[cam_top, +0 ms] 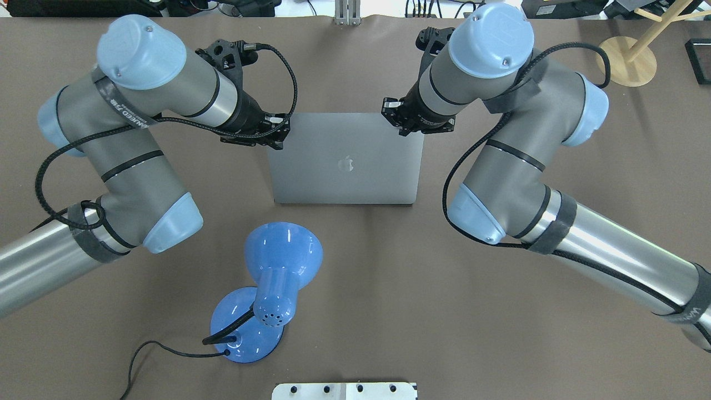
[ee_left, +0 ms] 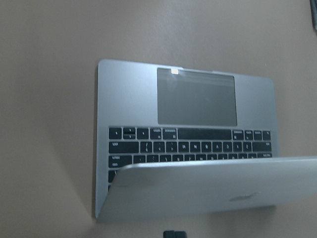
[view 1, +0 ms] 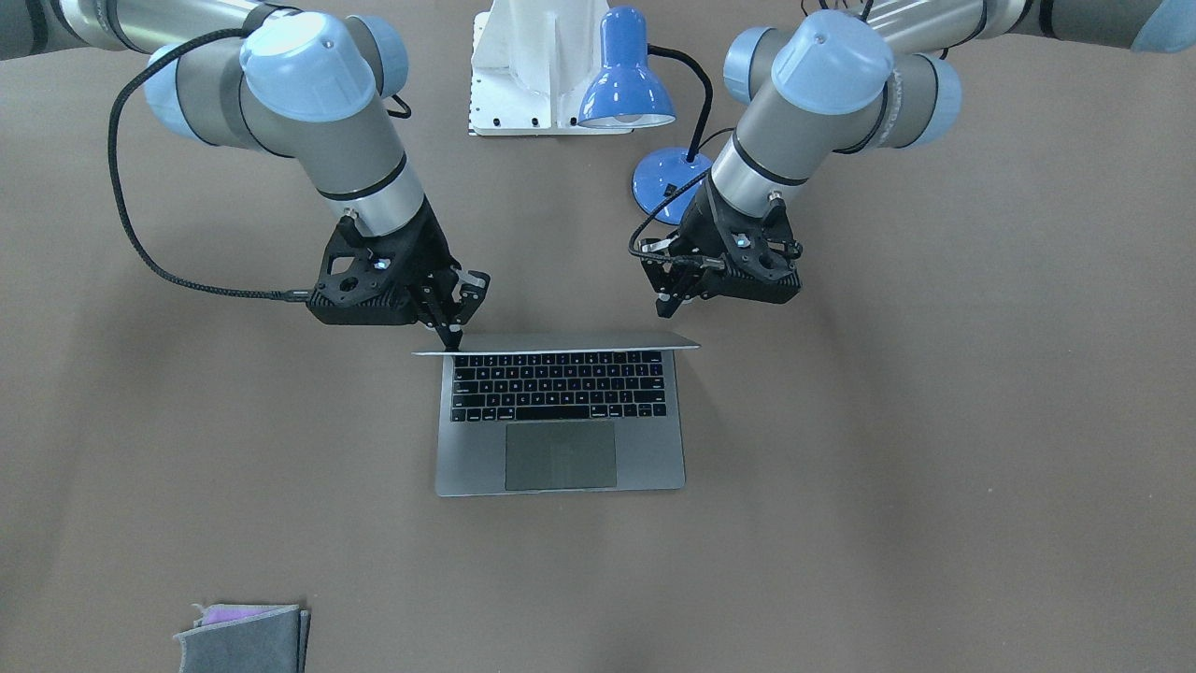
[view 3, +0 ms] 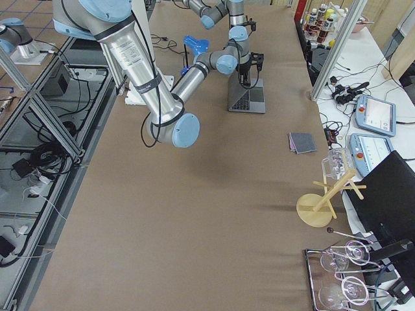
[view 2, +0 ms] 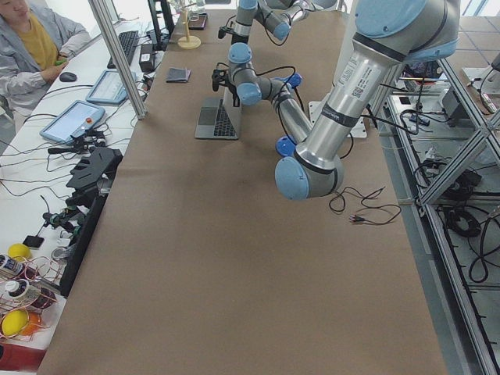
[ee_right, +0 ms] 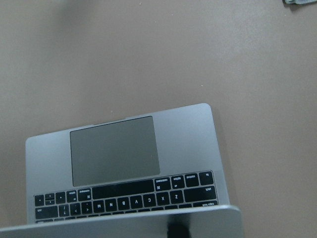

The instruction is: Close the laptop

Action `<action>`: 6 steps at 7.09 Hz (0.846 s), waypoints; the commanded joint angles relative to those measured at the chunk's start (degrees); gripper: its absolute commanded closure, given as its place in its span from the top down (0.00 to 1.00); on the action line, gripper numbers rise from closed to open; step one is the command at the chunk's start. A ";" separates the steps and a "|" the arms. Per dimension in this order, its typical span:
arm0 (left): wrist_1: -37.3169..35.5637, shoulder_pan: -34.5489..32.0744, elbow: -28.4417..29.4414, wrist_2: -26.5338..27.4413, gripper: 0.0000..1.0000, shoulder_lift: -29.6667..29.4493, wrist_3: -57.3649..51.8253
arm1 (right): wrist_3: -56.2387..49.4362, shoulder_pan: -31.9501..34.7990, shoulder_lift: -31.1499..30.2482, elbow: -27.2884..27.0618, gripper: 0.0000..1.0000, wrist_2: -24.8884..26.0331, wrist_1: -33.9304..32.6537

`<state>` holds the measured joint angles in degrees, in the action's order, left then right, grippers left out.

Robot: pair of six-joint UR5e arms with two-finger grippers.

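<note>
I should move my left gripper away from the lid once the lid lies flat over the laptop's keyboard and trackpad (ee_left: 198, 133).
The space-grey laptop (view 1: 561, 467) lies open in the middle of the table, keyboard and trackpad facing away from me. Its lid (cam_top: 345, 161), with the dark apple logo, leans forward over the back rows of keys (ee_left: 193, 148). My right gripper (view 1: 452, 338) is shut, and its fingertips rest on the lid's top edge near one corner; the overhead view shows it (cam_top: 395, 118) at the lid's far right corner. My left gripper (view 1: 669, 303) looks shut and hangs just behind the lid's other top corner, close to it but apparently apart. The screen itself is hidden.
A blue desk lamp (cam_top: 266, 289) with a black cord stands between the laptop and my white base (view 1: 523, 75). A grey cloth (view 1: 245, 637) lies near the table's operator-side edge. A wooden stand (cam_top: 626, 60) stands far right.
</note>
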<state>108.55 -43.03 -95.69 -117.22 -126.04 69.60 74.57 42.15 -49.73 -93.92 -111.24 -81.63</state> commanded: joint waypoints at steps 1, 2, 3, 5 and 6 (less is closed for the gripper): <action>4.10 -1.26 7.68 1.28 0.00 -2.61 -0.08 | -0.13 1.26 3.67 10.90 0.00 -0.90 6.62; 5.78 -2.22 11.54 1.38 0.00 -4.19 0.01 | -0.21 1.79 5.68 15.83 0.00 -1.78 8.58; 9.62 -2.41 16.97 2.07 0.00 -6.04 0.01 | -0.21 1.88 8.31 19.09 0.00 -1.96 8.77; 15.09 -2.41 26.22 5.94 0.00 -9.20 0.01 | -1.26 1.88 10.69 26.47 0.00 -1.96 12.34; 16.85 -2.41 29.65 7.25 0.00 -10.18 -0.08 | -1.35 1.88 10.79 30.51 0.00 -1.96 16.12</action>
<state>122.80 -45.40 -70.77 -111.55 -134.75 69.59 73.50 44.01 -39.67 -68.44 -113.18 -69.50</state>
